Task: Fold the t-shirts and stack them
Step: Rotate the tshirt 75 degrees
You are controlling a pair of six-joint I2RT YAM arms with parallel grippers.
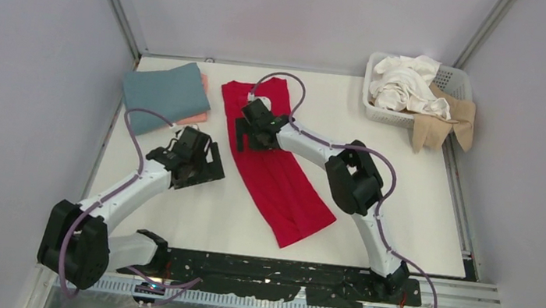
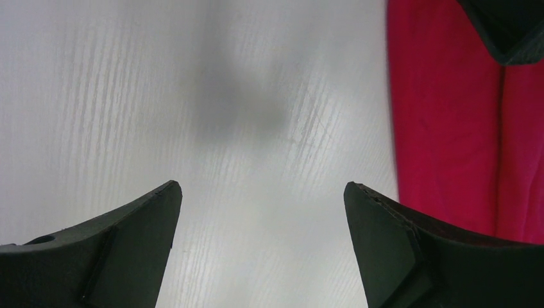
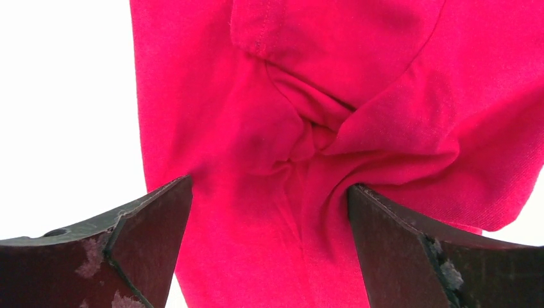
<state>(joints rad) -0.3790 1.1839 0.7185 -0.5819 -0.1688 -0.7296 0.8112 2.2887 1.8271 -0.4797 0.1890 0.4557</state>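
Observation:
The red t-shirt has a bottom corner (image 1: 280,244) nearest the table's front edge. Next, my left gripper closes on it.
A bright red t-shirt (image 1: 282,179) lies folded into a long strip down the middle of the table. My right gripper (image 1: 247,137) hovers over its upper part, open, with bunched red cloth (image 3: 301,141) between the spread fingers (image 3: 147,224) but not pinched. My left gripper (image 1: 204,163) is open and empty over bare table just left of the red shirt, whose edge shows in the left wrist view (image 2: 449,115). A folded teal-blue shirt (image 1: 165,94) lies on a salmon pink one (image 1: 197,117) at the back left.
A white slotted basket (image 1: 451,83) at the back right holds a white shirt (image 1: 408,84) and a tan shirt (image 1: 442,124) that hangs over its front. Grey walls enclose the table on three sides.

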